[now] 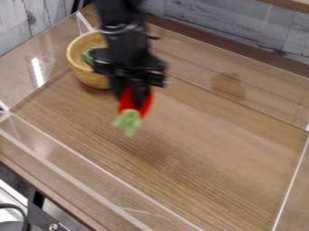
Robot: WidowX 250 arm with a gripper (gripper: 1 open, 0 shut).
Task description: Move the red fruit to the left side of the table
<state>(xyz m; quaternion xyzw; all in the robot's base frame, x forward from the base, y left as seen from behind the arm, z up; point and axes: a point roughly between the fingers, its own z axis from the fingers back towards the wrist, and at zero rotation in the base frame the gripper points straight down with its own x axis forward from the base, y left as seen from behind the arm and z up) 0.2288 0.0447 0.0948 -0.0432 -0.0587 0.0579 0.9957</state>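
Observation:
My gripper has the red fruit. It will let go of it on the bare tabletop (81, 118) in front of the wooden bowl.
The red fruit (137, 101), a small glossy red oval with a light green leafy stem hanging below it, is lifted above the table (229, 153) near its middle-left. My gripper (136, 90) comes down from above and is shut on the red fruit's upper part. The fingers (121, 83) are dark and motion-blurred. The arm rises to the top edge, partly covering the wooden bowl behind it.
A wooden bowl (85, 60) with a green block (94, 56) in it stands at the back left, just behind the gripper. Low clear acrylic walls (36, 81) edge the table on all sides.

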